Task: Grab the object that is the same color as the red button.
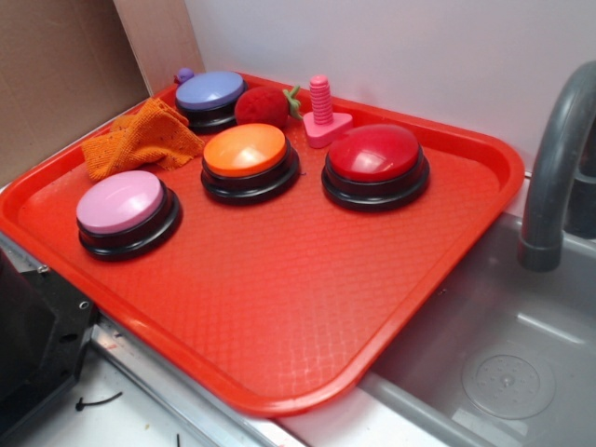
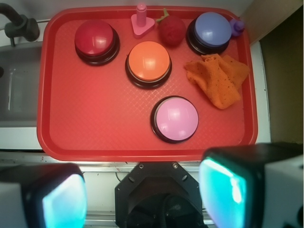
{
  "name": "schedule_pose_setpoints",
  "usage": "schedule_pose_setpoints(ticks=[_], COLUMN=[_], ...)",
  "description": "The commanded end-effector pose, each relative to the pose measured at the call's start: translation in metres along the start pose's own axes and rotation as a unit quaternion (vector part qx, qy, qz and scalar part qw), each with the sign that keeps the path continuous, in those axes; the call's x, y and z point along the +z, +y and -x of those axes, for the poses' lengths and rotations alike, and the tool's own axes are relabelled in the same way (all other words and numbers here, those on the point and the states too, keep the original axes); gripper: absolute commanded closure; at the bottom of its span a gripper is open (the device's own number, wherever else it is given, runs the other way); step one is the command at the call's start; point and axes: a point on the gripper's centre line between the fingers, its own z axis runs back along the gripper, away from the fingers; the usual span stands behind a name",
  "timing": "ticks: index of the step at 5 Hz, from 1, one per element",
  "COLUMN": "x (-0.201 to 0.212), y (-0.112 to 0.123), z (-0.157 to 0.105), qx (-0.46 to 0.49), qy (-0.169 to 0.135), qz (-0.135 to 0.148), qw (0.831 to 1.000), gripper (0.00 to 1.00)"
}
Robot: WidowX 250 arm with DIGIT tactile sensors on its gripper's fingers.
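Note:
The dark-red strawberry matches the red button, so my gripper will close on its fuzzy body (image 1: 260, 108) (image 2: 172, 32), clear of its green stem.
The dark-red fuzzy strawberry (image 1: 263, 105) (image 2: 171, 29) with a green stem lies at the back of the red tray (image 1: 307, 307) (image 2: 90, 123), between the purple button and the pink screw toy. The red button (image 1: 375, 164) (image 2: 96, 40), a glossy dome on a black base, stands near it. My gripper (image 2: 145, 197) shows only in the wrist view, high above the robot's base and outside the tray's near edge. Its two pads (image 2: 228, 190) stand far apart with nothing between them. In the exterior view the gripper is out of frame.
An orange button (image 1: 248, 160) (image 2: 148, 63), a pink button (image 1: 128, 211) (image 2: 175, 118) and a purple button (image 1: 210, 98) (image 2: 209, 31) stand on the tray. An orange cloth (image 1: 140, 140) (image 2: 217, 78) and a pink screw toy (image 1: 324, 114) (image 2: 142, 22) lie there too. A grey faucet (image 1: 557, 168) and sink (image 1: 503, 372) sit beside the tray.

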Motion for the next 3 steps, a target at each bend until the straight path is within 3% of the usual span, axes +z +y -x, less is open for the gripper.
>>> schedule_pose_setpoints(ticks=[1,3], x=[0.0,-0.027], y=[0.0,0.019], z=[0.0,-0.018], qx=[0.0,0.197], qy=[0.0,-0.045], qz=[0.0,0.002], qw=[1.0,0.979], gripper=[0.0,0.0])
